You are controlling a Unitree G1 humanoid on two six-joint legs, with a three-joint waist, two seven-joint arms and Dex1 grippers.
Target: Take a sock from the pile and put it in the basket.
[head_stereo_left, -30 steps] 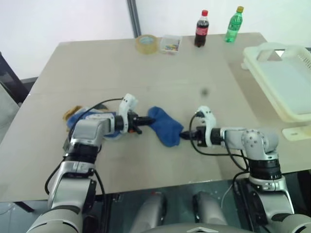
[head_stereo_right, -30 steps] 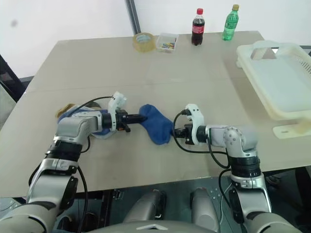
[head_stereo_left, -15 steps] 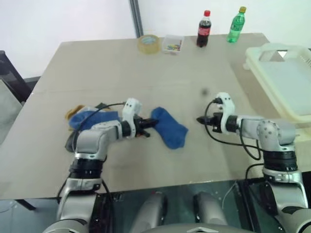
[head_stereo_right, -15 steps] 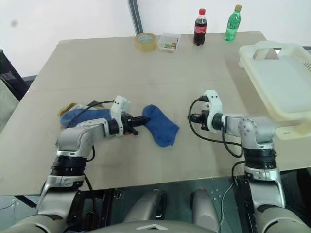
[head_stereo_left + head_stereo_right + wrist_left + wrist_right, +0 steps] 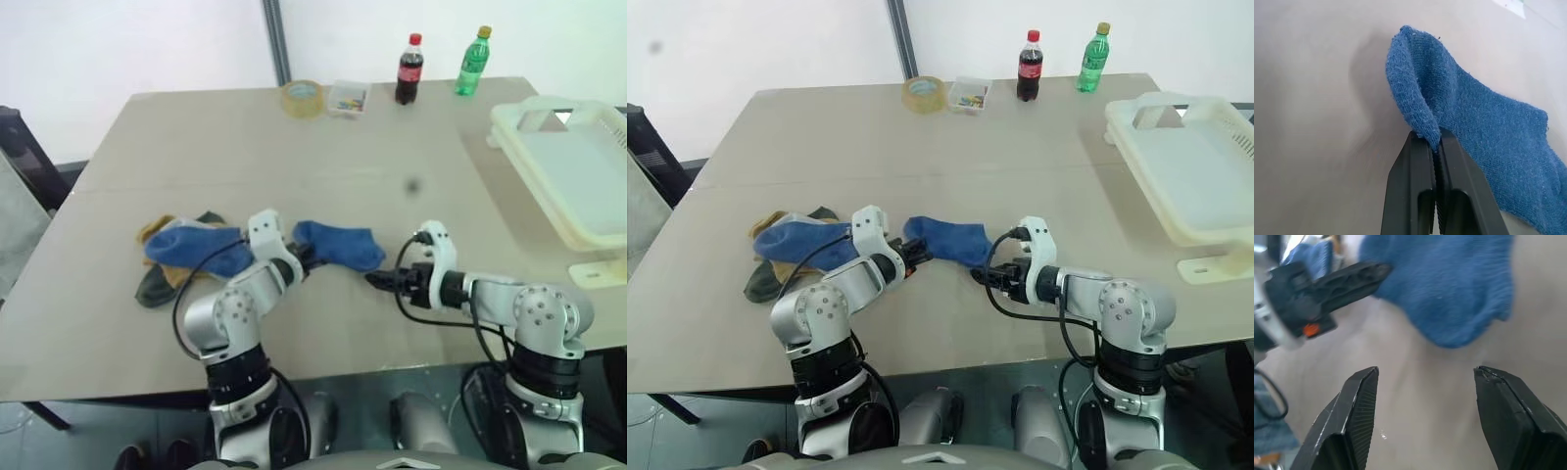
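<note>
The blue sock has a fold at its toe end pinched in my left gripper while its cuff lies loose, so next my right gripper takes the cuff (image 5: 374, 257) and helps flatten the sock.
The blue sock (image 5: 338, 245) lies flat on the table, just right of the pile (image 5: 181, 255) of blue, mustard and dark green socks. My left gripper (image 5: 304, 259) is shut on the sock's left edge; in the left wrist view its gripper (image 5: 1436, 139) pinches a fold of the sock (image 5: 1484, 122). My right gripper (image 5: 377, 281) stands open just short of the sock's right end, holding nothing. In the right wrist view the sock (image 5: 1449, 289) lies ahead of the spread fingers (image 5: 1359, 406). The cream basket (image 5: 578, 176) sits at the table's far right.
A cola bottle (image 5: 409, 69), a green bottle (image 5: 472, 61), a tape roll (image 5: 301, 98) and a small clear box (image 5: 347, 98) stand along the far edge. The table's front edge runs well below both grippers.
My right gripper, shut and off to the right half a second ago, has come back beside the sock and opened. My left wrist has rolled, still pinching the sock.
</note>
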